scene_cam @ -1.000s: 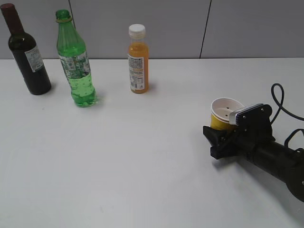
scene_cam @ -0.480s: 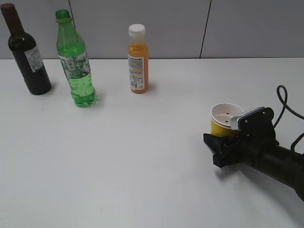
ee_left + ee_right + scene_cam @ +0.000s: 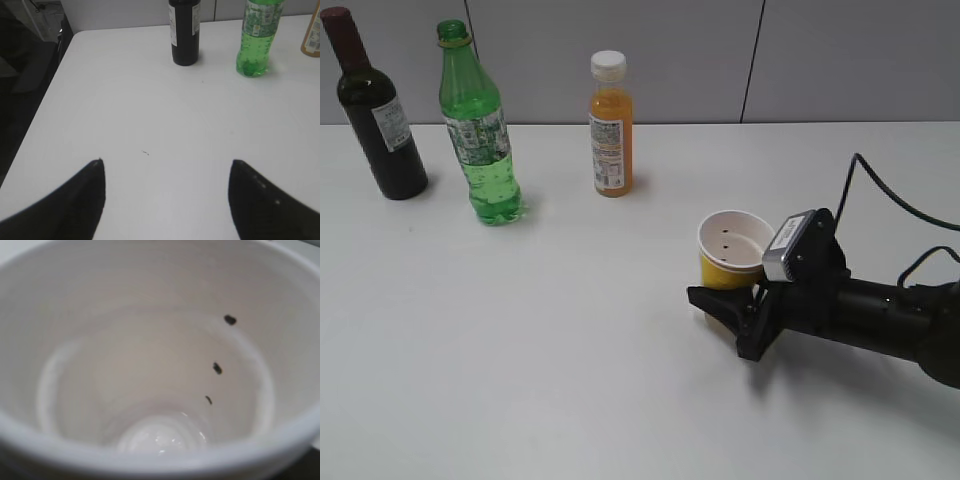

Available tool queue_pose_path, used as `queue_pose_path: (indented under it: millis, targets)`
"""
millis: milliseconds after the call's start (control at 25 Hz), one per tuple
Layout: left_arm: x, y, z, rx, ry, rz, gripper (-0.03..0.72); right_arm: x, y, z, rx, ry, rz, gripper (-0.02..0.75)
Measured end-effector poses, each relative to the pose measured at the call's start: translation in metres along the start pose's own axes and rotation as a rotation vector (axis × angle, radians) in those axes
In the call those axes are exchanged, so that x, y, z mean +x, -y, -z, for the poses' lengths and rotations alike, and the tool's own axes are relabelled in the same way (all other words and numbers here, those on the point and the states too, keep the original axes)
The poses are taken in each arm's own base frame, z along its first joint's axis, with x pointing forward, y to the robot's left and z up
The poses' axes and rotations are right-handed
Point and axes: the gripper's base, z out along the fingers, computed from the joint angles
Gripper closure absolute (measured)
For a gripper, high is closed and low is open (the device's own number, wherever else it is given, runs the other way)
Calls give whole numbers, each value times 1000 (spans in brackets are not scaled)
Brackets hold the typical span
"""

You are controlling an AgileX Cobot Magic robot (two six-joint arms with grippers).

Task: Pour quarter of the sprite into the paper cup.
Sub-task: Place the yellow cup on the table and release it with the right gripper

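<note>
The yellow paper cup will go down from my right gripper onto the white table straight (image 3: 604, 322) in front of the orange juice bottle.
The sprite (image 3: 480, 140), a tall green bottle with a pale label, stands upright at the back left; it also shows in the left wrist view (image 3: 256, 40). The yellow paper cup (image 3: 732, 245) with a white inside is upright right of centre, held in my right gripper (image 3: 728, 298), which is shut on its lower wall. In the right wrist view the cup's white inside (image 3: 150, 365) with dark specks fills the frame and hides the jaws. My left gripper (image 3: 167, 165) is open and empty above bare table, well short of the bottles.
A dark wine bottle (image 3: 380, 110) stands left of the sprite, also in the left wrist view (image 3: 184, 30). An orange juice bottle (image 3: 611, 125) with a white cap stands at the back centre. The white table's left edge (image 3: 47, 100) shows in the left wrist view.
My right gripper has carried the paper cup leftward, toward the table's middle. The bottles have not moved.
</note>
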Motion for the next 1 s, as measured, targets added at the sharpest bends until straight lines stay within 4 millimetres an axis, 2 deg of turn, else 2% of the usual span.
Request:
queue_pose_path:
  millis: [160, 400, 720, 1000]
  targets:
    - [0, 0, 0, 0, 0, 0, 106, -19, -8, -24, -190, 53, 80, 290]
    - [0, 0, 0, 0, 0, 0, 106, -43, -17, -59, -329, 92, 144, 290]
    - [0, 0, 0, 0, 0, 0, 106, -41, -29, -96, -482, 38, 199, 290]
    - [0, 0, 0, 0, 0, 0, 106, -28, -29, -108, -508, -37, 192, 290]
